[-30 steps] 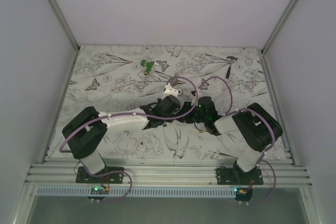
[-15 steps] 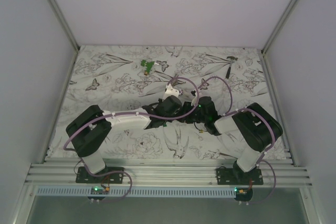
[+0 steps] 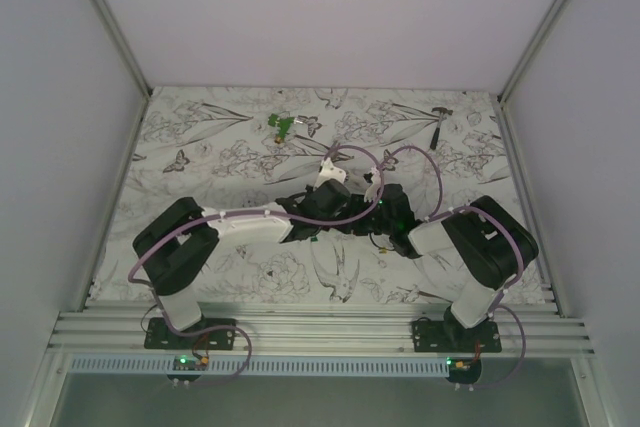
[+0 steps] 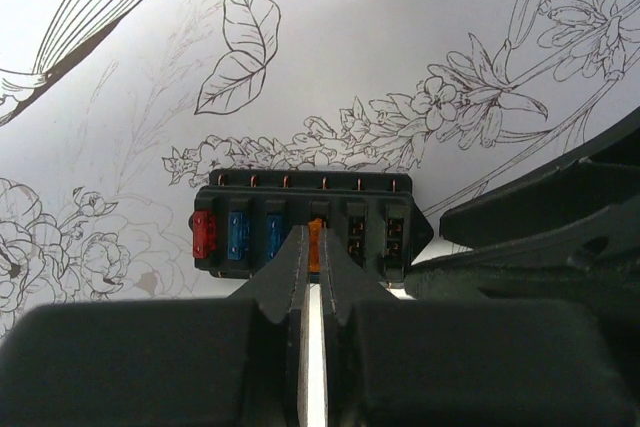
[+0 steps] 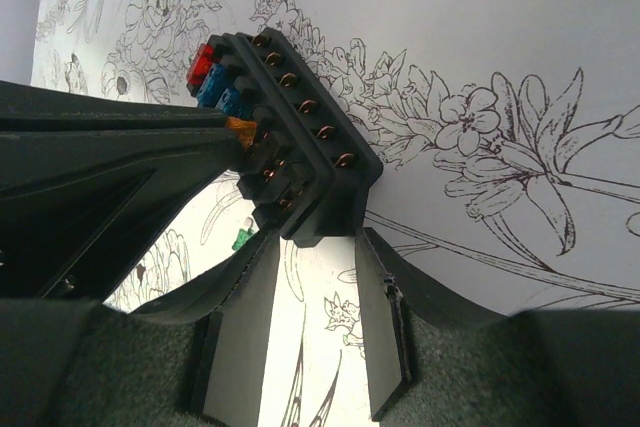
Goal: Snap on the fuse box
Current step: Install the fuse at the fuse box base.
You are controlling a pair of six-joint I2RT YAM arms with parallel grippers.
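The robot's left gripper needs to release the small orange fuse in the fuse box [image 3: 311, 230], behind the small green bit.
The fuse box [image 4: 372, 235] is black, with one red and two blue fuses in its slots; it also shows in the right wrist view [image 5: 315, 152]. My left gripper [image 4: 313, 239] is shut on a small orange fuse [image 4: 316, 244] and holds it at a middle slot of the box. My right gripper [image 5: 312, 243] is shut on the near end of the box, one finger on each side, and holds it above the table. In the top view the two grippers meet at mid-table [image 3: 352, 215] and hide the box.
A green clip-like piece [image 3: 282, 126] lies at the far left of centre. A grey metal tool [image 3: 438, 123] lies at the far right. A small green bit [image 5: 240, 240] lies on the flower-printed table under the box. Walls close in both sides.
The left arm has shifted a little to the right, toward the right gripper. The right arm has stayed where it was.
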